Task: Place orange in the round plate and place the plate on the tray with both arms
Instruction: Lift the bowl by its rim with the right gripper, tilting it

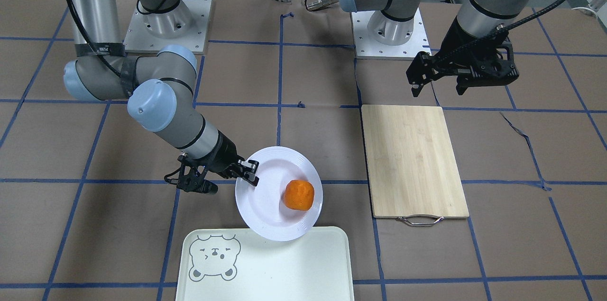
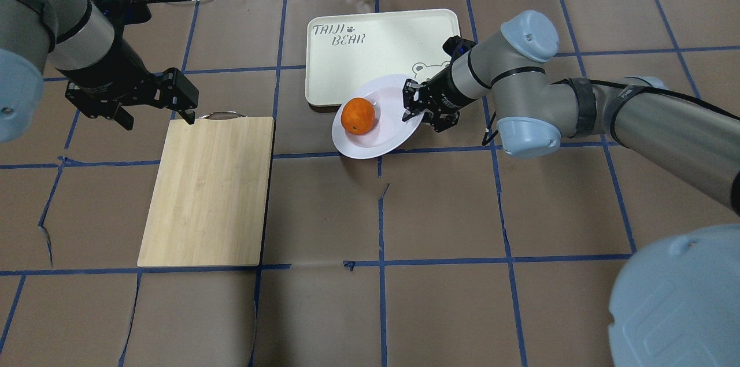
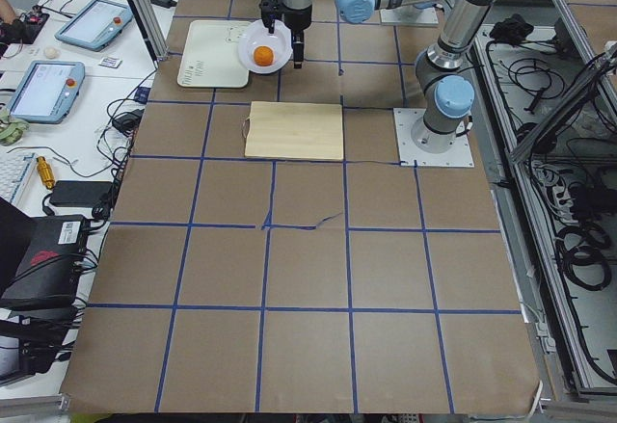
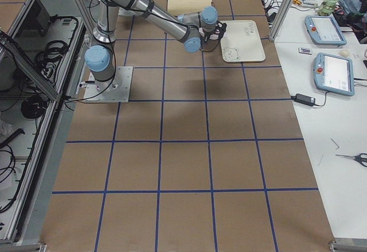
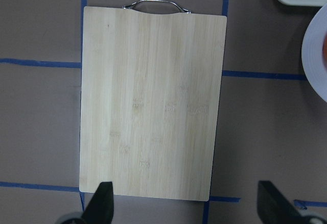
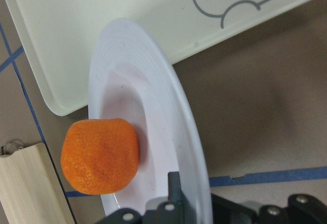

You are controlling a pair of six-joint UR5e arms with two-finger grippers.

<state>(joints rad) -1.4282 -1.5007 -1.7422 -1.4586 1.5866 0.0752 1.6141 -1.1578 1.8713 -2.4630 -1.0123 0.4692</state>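
Note:
Next, my right gripper sets the white round plate, now tilted at the cream tray's long edge, down on the blank part of the cream tray (image 1: 277, 281) next to the bear face.
The orange (image 1: 298, 194) lies in the white round plate (image 1: 265, 206), toward the side away from my right gripper (image 1: 251, 174). That gripper is shut on the plate's rim (image 6: 196, 147), one finger (image 6: 174, 188) inside the rim and the other under it. The plate is tilted, and its near edge overlaps the far long side of the cream tray (image 1: 284, 268) near the bear face. My left gripper (image 2: 158, 120) hangs open and holds nothing, high above the cutting board (image 2: 208, 188).
The wooden cutting board (image 1: 412, 159) with a metal handle (image 1: 420, 219) lies beside the plate, under my left wrist camera. Brown paper with blue tape lines covers the table. Cables and devices lie beyond the table's far edge.

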